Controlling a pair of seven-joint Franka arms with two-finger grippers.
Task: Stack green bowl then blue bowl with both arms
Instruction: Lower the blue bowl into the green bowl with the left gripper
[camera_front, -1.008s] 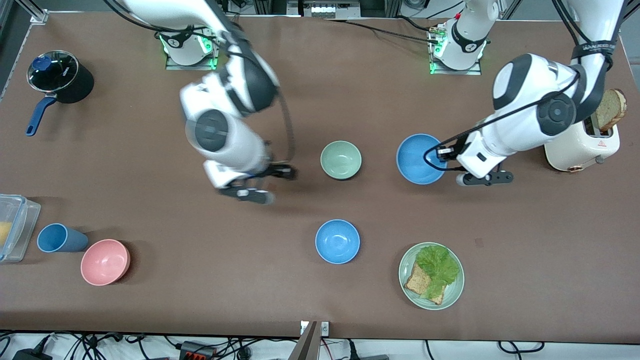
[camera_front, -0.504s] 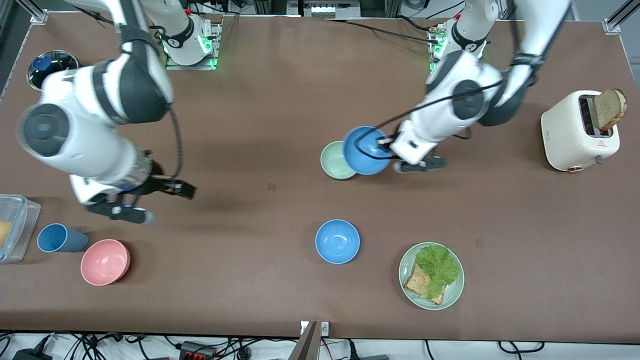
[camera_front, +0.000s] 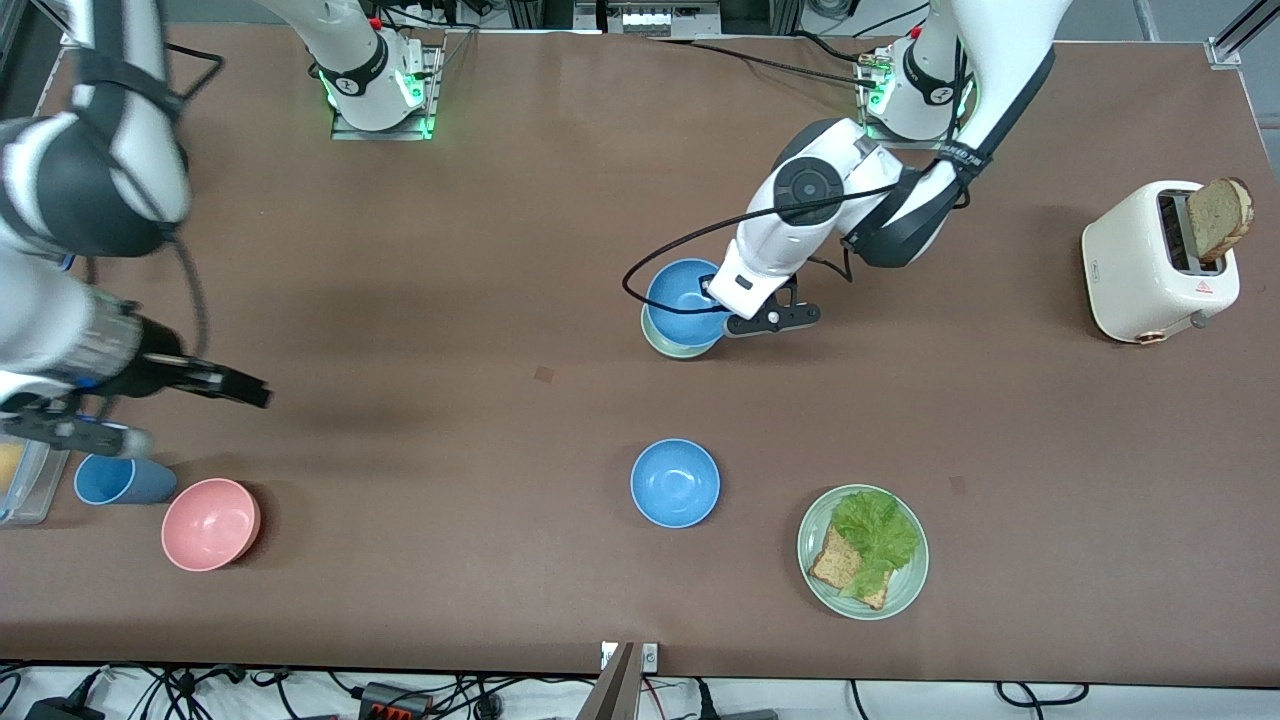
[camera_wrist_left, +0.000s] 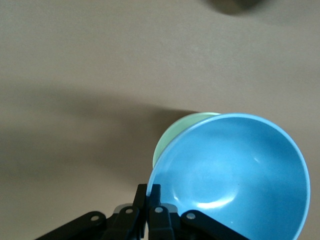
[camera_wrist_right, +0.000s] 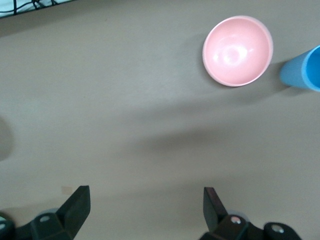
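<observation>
My left gripper is holding the sky-blue bowl, with the pale green bowl just beneath it. Next, I let go of it inside the pale green bowl (camera_front: 683, 319) (camera_wrist_left: 214, 173).
My left gripper (camera_front: 718, 303) is shut on the rim of a sky-blue bowl (camera_front: 685, 292) and holds it tilted over the pale green bowl (camera_front: 668, 346) at mid table. Only a crescent of the green rim shows under it. I cannot tell whether the two bowls touch. In the left wrist view the fingers (camera_wrist_left: 143, 192) pinch the blue bowl's (camera_wrist_left: 235, 175) edge, with the green bowl (camera_wrist_left: 172, 134) peeking out beside it. My right gripper (camera_front: 205, 420) is open and empty (camera_wrist_right: 146, 192) at the right arm's end of the table. A second blue bowl (camera_front: 675, 483) sits nearer the camera.
A pink bowl (camera_front: 210, 523) and a blue cup (camera_front: 120, 480) stand near the right gripper; both show in the right wrist view (camera_wrist_right: 238, 50) (camera_wrist_right: 302, 70). A clear container (camera_front: 20, 480) is at that table edge. A green plate (camera_front: 905, 585) holds bread and lettuce. A toaster (camera_front: 1150, 265) stands at the left arm's end.
The left arm has carried the blue bowl sideways until it is over the green bowl. The right arm has swung away toward its end of the table, gripper open.
</observation>
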